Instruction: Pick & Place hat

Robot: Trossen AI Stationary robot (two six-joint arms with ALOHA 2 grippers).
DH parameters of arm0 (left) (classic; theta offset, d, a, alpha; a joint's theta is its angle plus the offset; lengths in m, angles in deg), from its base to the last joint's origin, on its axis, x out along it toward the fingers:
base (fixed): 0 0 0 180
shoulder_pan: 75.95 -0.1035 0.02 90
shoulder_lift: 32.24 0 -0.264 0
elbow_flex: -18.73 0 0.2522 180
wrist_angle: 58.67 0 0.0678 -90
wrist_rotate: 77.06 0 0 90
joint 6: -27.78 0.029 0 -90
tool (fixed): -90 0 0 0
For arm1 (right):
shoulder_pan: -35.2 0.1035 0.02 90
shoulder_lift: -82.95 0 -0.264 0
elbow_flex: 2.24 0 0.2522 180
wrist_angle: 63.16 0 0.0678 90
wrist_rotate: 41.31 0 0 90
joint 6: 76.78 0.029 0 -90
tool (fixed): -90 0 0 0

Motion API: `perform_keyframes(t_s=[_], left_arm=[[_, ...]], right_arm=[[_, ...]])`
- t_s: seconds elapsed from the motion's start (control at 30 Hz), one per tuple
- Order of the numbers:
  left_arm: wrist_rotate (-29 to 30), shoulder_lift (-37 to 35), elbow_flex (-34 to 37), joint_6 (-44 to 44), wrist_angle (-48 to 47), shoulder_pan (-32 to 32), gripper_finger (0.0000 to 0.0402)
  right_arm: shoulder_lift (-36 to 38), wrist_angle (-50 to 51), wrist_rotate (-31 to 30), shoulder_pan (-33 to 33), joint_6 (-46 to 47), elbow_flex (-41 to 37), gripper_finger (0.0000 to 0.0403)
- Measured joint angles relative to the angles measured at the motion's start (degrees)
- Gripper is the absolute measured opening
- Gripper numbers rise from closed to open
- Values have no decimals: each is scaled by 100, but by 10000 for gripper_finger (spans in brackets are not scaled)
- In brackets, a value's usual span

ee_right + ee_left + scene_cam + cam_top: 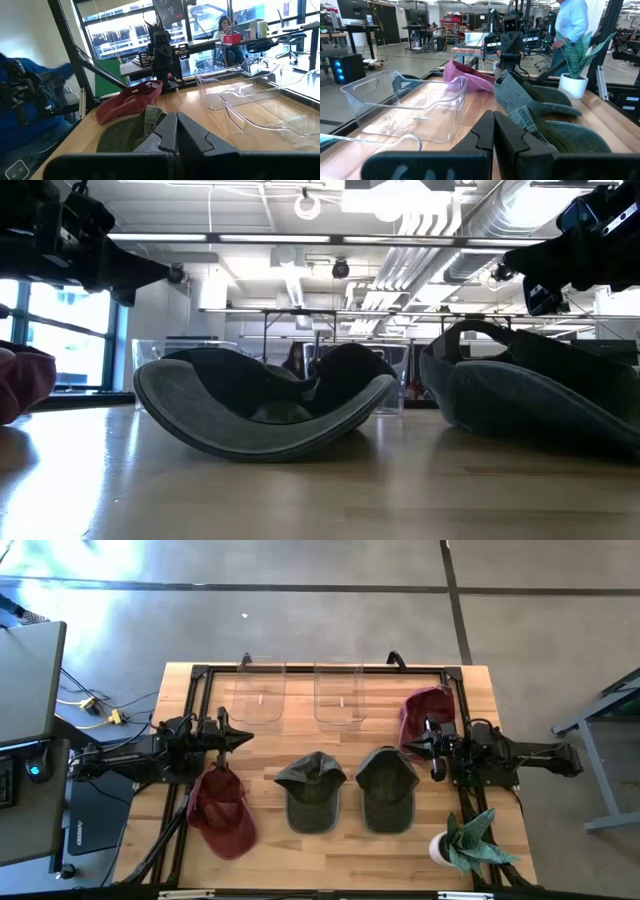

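Observation:
The dark green cap I need is the one nearest the potted plant. My right gripper goes to it next and closes on that cap's visor [388, 824] [110, 140].
Four caps lie on the wooden table. A red cap [222, 812] is at the near left and another red cap [422, 712] at the far right. Two dark green caps [312, 792] [388, 788] lie between them, crowns down. My left gripper [245, 737] [493, 131] hovers shut above the table, just beyond the left red cap. My right gripper [431, 746] [176, 131] hovers shut by the near edge of the right red cap. In the low view both grippers [170, 275] [515, 260] are raised well above the green caps [265, 405] [540, 395].
Two clear plastic bins [260, 695] [338, 695] stand side by side at the table's far edge. A potted plant [468, 845] stands at the near right corner. A black frame [200, 675] runs around the table. A person [570, 20] stands beyond the table's right side.

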Motion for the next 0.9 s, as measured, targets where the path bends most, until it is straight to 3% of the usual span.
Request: perform_keyframes(t_s=[0.73,0.9], left_arm=[[0,1,0,0,-1,-2,0],[0,-1,0,0,0,0,0]], right_arm=[[-1,0,-14,0,-69,1,5],[0,-93,-438,0,-666,1,5]])
